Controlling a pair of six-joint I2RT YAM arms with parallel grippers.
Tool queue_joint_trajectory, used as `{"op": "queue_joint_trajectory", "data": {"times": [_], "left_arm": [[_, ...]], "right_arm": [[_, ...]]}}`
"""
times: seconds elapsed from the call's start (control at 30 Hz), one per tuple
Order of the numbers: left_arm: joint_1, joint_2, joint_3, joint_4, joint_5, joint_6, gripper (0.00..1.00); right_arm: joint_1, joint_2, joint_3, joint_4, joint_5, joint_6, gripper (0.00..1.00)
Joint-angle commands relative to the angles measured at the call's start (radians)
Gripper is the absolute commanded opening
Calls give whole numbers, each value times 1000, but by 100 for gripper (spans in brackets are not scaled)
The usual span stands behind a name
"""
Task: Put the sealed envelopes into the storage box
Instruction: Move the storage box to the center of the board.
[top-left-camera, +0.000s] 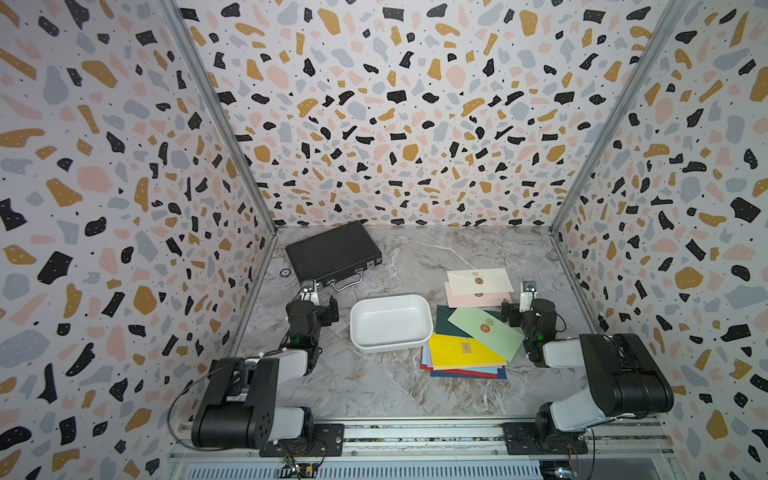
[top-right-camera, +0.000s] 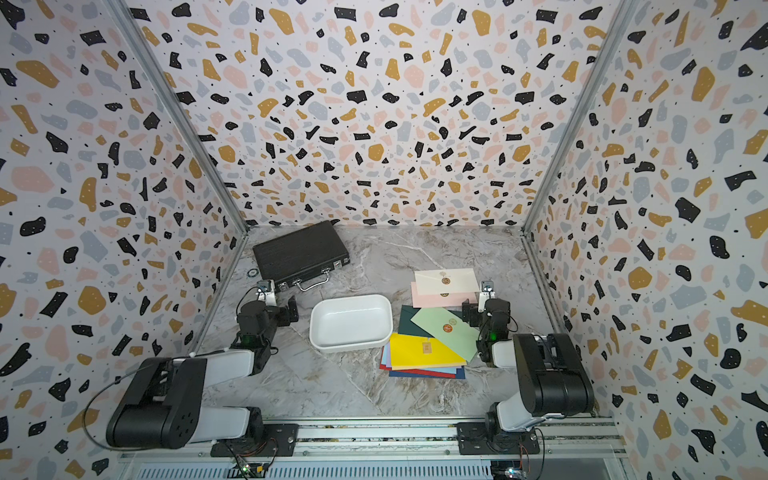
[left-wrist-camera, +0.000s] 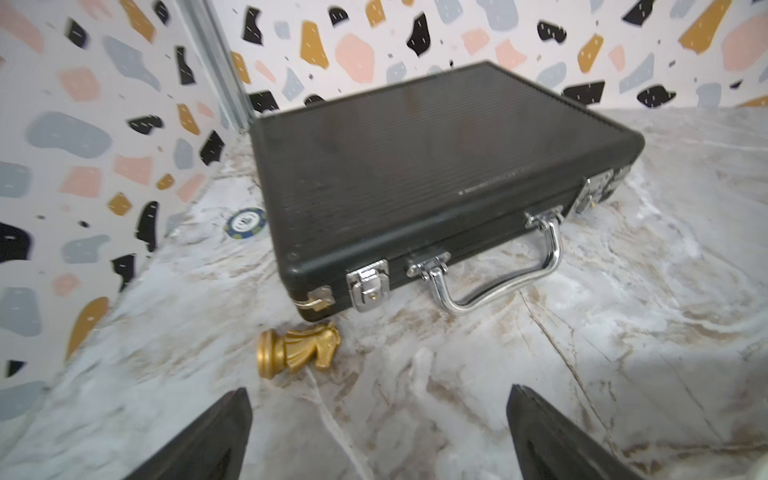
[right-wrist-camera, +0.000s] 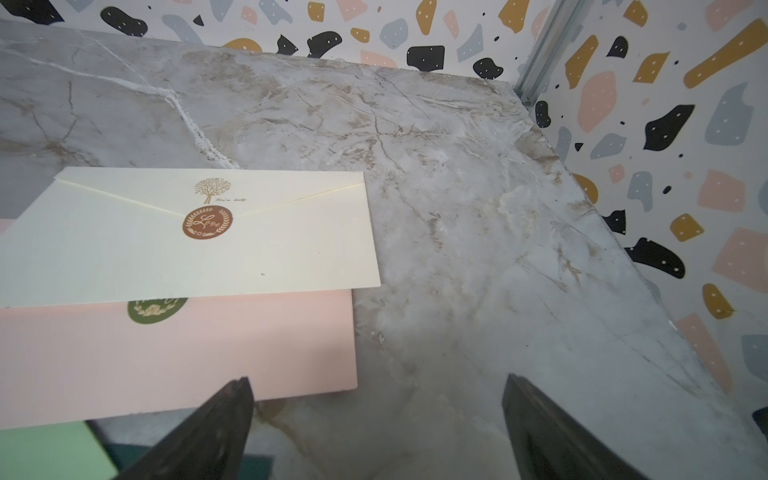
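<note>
The robot's right gripper will next move to the light green envelope's short edge (top-left-camera: 517, 350), farthest from the storage box by the yellow envelope, and close there.
The storage box (top-left-camera: 390, 324) (top-right-camera: 351, 324), a shallow white tray, stands empty mid-table. To its right lie the sealed envelopes: cream (top-left-camera: 480, 280) (right-wrist-camera: 187, 249) over pink (top-left-camera: 473, 299) (right-wrist-camera: 187, 357) at the back. Nearer the front, light green (top-left-camera: 486, 332) and dark green (top-left-camera: 445, 320) overlap a stack topped by yellow (top-left-camera: 457, 353). My right gripper (top-left-camera: 519, 311) (right-wrist-camera: 378, 382) hovers open at the pink envelope's near corner, holding nothing. My left gripper (top-left-camera: 320, 307) (left-wrist-camera: 378, 395) is open and empty, left of the box, facing the briefcase.
A black ribbed briefcase (top-left-camera: 332, 253) (left-wrist-camera: 415, 166) with a metal handle lies at the back left. A gold chess knight (left-wrist-camera: 297, 351) lies on its side before it, and a poker chip (left-wrist-camera: 245, 222) sits beside it. Patterned walls enclose three sides.
</note>
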Motion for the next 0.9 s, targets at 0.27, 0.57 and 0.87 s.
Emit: {"op": "queue_joint_trajectory", "data": {"times": [0.27,0.57,0.87], "left_arm": [[-5,-519,120,-524,-38,-463,99],[-8,-419,358,-1070,307,-454,84],[-186,-280,354,-1101,260,-421,83]], "right_arm": [[29,-386,250,-729,220,496,99],[23,-508,367,-1187,-234,560,83],[51,-502,324,-1266,-332,525,82]]}}
